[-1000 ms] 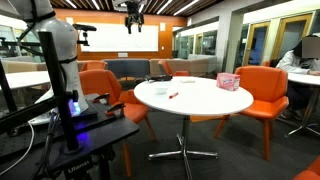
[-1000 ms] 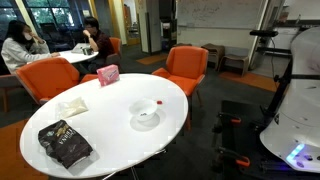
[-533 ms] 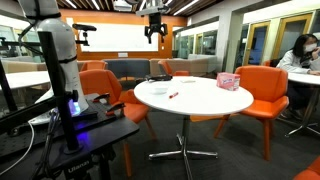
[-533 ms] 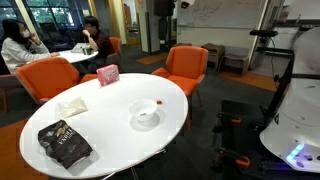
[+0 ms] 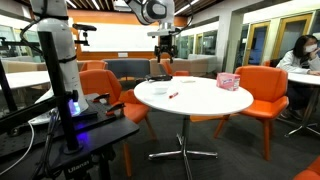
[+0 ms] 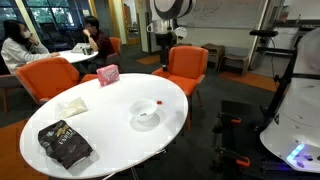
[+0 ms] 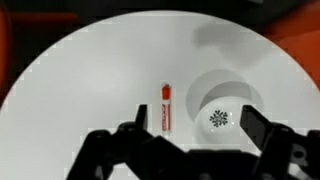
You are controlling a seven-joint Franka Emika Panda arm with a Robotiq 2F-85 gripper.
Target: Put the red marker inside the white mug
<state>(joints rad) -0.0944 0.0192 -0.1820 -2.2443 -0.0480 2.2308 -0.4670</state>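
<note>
I should next move my gripper to the white middle of the red marker [image 5: 174, 95] [image 7: 166, 112] that lies beside the white bowl and close it there.
The red marker [image 7: 166, 108] lies flat on the round white table [image 7: 80, 80], just left of the white bowl [image 7: 220, 112] in the wrist view. In both exterior views the marker [image 5: 173, 95] [image 6: 158, 102] is a tiny red stick. The bowl [image 6: 147, 117] stands near the marker, and I can make it out against the tabletop [image 5: 200, 100] in an exterior view. My gripper [image 7: 192, 135] is open and empty. It hangs high above the table [image 6: 100, 125], pointing down, as both exterior views [image 5: 165, 48] [image 6: 165, 38] show.
A pink-and-white patterned box [image 5: 229, 81] [image 6: 108, 74] stands near the table's edge. A dark snack bag [image 6: 65, 143] and a white cloth [image 6: 72, 106] lie on the table. Orange chairs [image 5: 262, 92] [image 6: 186, 68] ring it. People sit at a far table [image 6: 60, 48].
My arm has swung over toward the table and come down. The gripper now hangs lower, above the marker and bowl. Nothing on the table has moved.
</note>
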